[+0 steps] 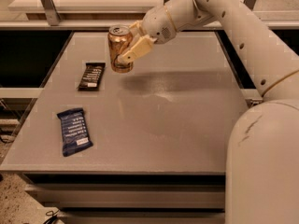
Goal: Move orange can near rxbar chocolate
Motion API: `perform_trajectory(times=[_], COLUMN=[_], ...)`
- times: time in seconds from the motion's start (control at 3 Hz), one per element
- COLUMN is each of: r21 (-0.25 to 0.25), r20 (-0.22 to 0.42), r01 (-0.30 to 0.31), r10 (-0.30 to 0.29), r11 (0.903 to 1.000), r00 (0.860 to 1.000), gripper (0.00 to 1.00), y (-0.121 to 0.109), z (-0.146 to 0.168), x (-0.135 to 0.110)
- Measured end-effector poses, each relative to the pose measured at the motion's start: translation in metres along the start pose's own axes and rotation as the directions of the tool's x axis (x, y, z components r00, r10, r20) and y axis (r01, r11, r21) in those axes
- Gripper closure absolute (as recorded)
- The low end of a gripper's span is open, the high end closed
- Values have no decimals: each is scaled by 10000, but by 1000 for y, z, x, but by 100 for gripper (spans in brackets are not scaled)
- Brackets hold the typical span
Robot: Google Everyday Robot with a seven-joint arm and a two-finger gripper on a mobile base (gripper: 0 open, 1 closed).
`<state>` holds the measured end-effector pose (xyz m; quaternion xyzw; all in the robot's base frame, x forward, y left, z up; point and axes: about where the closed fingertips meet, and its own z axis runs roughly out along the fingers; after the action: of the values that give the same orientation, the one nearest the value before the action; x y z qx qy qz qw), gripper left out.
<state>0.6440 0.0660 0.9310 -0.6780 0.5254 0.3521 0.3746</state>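
I will use my gripper to set the orange can, now upright at the table's back, down on the table snug (pixel 110 75) beside the edge of the rxbar chocolate that faces my arm.
The orange can (pixel 119 48) is upright, copper-orange with a silver top, held at the back of the grey table (pixel 187 125). My gripper (pixel 127 46) is shut on the can, one pale finger across its front. The can's base is up in the air, clear of the tabletop. The rxbar chocolate (pixel 91 75), a flat dark bar with white text, lies on the table just left of and a little nearer than the can.
A larger blue wrapped bar (pixel 74 130) lies near the table's front left. My white arm (pixel 243 36) reaches in from the right, and its base fills the lower right. A shelf with metal posts (pixel 46 3) stands behind the table.
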Motion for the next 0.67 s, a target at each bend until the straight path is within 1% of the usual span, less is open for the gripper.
perform_trajectory(times=[0.33,0.67], r21=[73,10], r20=[-34,58], r01=[-235,-508], r10=[235,508], r11=[9997,9987], r00=[9997,9987], gripper=[100,100], y=[-5,-15], z=[12,33], x=[2,6])
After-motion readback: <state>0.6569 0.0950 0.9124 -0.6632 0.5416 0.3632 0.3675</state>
